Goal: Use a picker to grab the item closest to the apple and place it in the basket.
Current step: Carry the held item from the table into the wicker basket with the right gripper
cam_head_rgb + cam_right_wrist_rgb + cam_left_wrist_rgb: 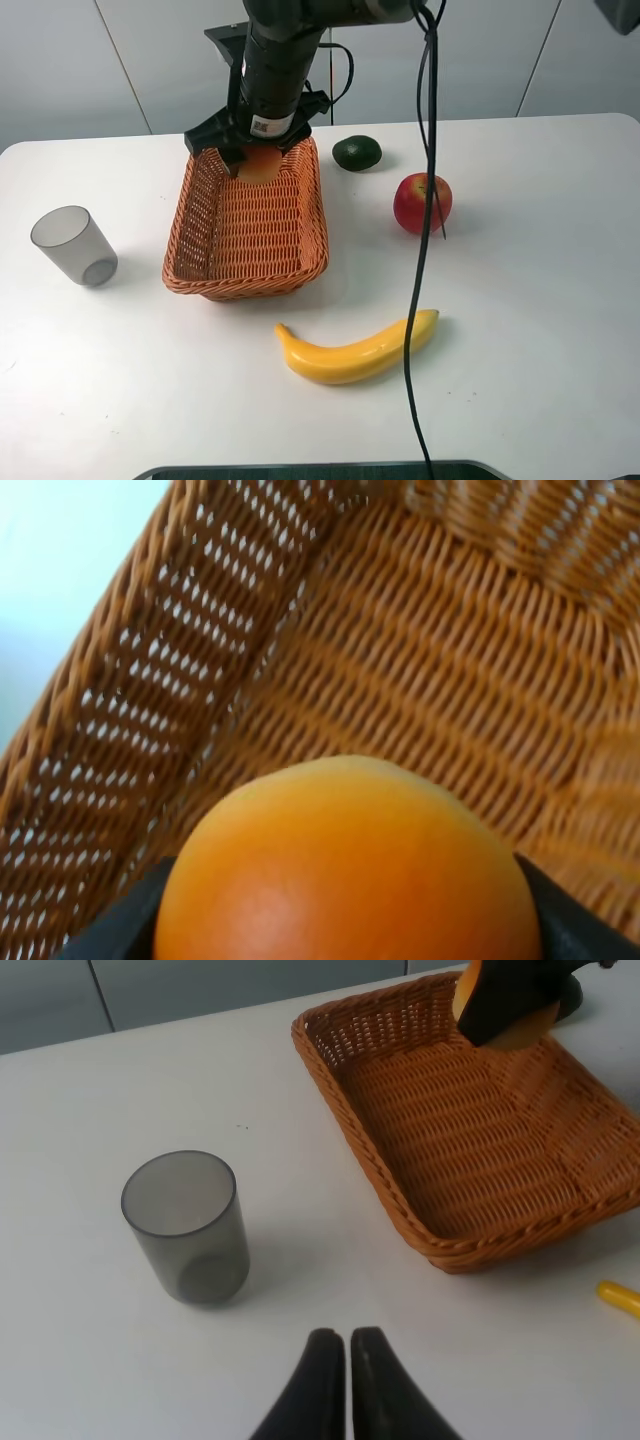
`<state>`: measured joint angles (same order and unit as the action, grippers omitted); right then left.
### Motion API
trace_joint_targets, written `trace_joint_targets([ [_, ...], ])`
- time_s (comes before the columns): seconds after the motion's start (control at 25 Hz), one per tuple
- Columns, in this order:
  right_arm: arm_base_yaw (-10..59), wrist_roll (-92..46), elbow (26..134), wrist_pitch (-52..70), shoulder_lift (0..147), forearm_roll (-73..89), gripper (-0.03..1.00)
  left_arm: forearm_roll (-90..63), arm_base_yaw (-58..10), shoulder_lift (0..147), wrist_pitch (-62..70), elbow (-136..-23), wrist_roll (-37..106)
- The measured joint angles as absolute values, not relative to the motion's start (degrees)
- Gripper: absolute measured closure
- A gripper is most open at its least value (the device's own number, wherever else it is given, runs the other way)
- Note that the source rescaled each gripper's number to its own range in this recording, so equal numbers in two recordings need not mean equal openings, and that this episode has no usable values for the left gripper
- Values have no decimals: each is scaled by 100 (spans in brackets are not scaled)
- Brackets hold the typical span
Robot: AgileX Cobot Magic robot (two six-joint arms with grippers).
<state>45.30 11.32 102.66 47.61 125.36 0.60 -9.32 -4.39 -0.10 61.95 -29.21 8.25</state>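
I will let go of the orange peach-like fruit with my right gripper near the middle of the wicker basket's bottom (245,208). The fruit now hangs almost straight above that spot, still too high to let go.
The orange peach-like fruit (259,166) hangs over near the middle of the wicker basket (205,275), and my right gripper (258,160) is shut on it. In the right wrist view the fruit (345,865) fills the foreground between the black fingers (120,920), with the basket's inner corner (420,650) beneath. The left wrist view shows the held fruit (515,1030) above the basket (470,1250). The red apple (422,202) sits on the table right of the basket. My left gripper (346,1360) is shut on nothing, well above the table near the cup.
A grey translucent cup (73,246) stands left of the basket, also in the left wrist view (187,1226). A dark green avocado (357,152) lies behind the apple. A yellow banana (355,352) lies in front of the basket. A black cable (420,250) hangs down across the apple.
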Motion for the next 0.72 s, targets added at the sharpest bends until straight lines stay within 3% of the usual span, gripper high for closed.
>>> trace_joint_targets([
  [0.72, 4530, 1132, 10292, 4098, 13264, 60, 95, -932, -439, -10, 6195, -2921, 825],
])
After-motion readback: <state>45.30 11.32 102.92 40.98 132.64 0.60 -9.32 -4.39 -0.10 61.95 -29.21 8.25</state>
